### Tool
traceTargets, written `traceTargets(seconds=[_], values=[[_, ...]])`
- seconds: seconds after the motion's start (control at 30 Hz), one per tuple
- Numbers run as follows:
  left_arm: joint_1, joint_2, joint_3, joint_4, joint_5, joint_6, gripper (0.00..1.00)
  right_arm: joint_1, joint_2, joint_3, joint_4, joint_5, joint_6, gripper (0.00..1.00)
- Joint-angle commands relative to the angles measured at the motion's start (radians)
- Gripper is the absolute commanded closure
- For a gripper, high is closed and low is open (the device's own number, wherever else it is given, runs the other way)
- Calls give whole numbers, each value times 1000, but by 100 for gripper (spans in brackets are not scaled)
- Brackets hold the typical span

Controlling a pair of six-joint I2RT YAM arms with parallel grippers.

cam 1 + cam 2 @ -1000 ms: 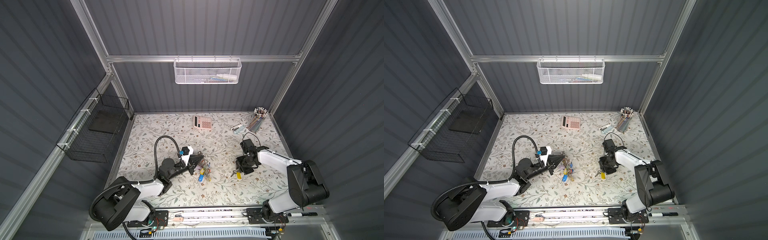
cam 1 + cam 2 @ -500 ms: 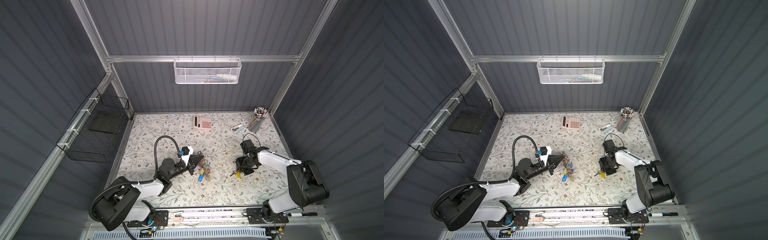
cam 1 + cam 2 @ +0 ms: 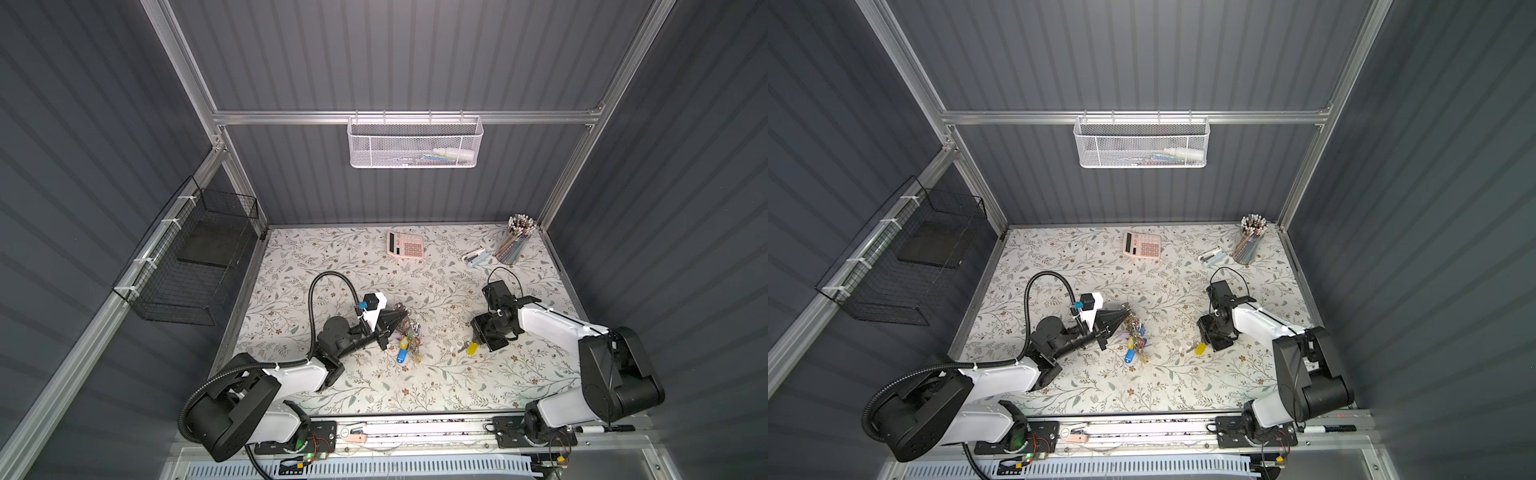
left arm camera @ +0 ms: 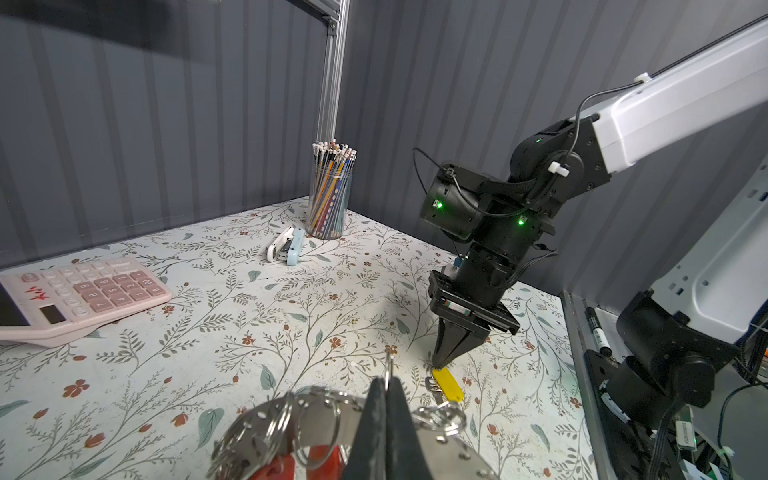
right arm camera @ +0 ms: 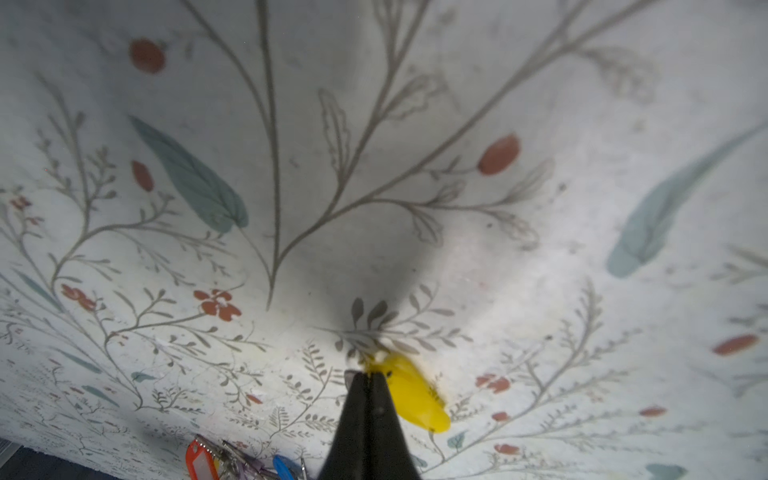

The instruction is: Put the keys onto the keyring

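Note:
Next, my right gripper opens, turns the yellow tag and grips the metal part (image 4: 432, 386), because it pinches the tag's near end and the key is splayed beside it.
The keyring (image 4: 440, 451), a large flat silver ring with holes, hangs lifted at mid-table, with split rings and red, blue and other tagged keys (image 3: 402, 354) dangling from it. My left gripper (image 4: 387, 380) is shut on a thin split ring that pokes out between its tips; both top views show this gripper (image 3: 405, 312) (image 3: 1127, 311) at the bunch (image 3: 1134, 330). To the right, the loose key's yellow tag (image 5: 415, 403) (image 3: 471, 348) lies on the table. My right gripper (image 5: 368, 374) (image 4: 440, 366) points down, shut on the tag's near end.
At the back of the floral table stand a pink calculator (image 3: 405, 245), a stapler (image 3: 476, 257) and a cup of pencils (image 3: 515, 243). A white mesh basket (image 3: 413, 143) hangs on the back wall and a black wire basket (image 3: 195, 266) on the left wall.
The right gripper's jaws have closed on the end of the yellow tag, which shifted slightly. The left gripper and the keyring have not moved.

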Motion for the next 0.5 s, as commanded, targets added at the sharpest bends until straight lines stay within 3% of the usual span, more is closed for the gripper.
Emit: traceTargets(seconds=[0.0,0.27,0.4,0.47], values=[[-4,-9,19,88,13,-3,100,-4,-43,-15,28,27,-45,100],[-4,-5,22,83,13,0,100,-3,-117,-50,94,49,-125,100],[-4,3,24,92,16,-4,100,-3,-89,9,-72,83,-99,59],[-4,6,24,93,16,-6,100,0,-66,21,-71,50,-90,53]])
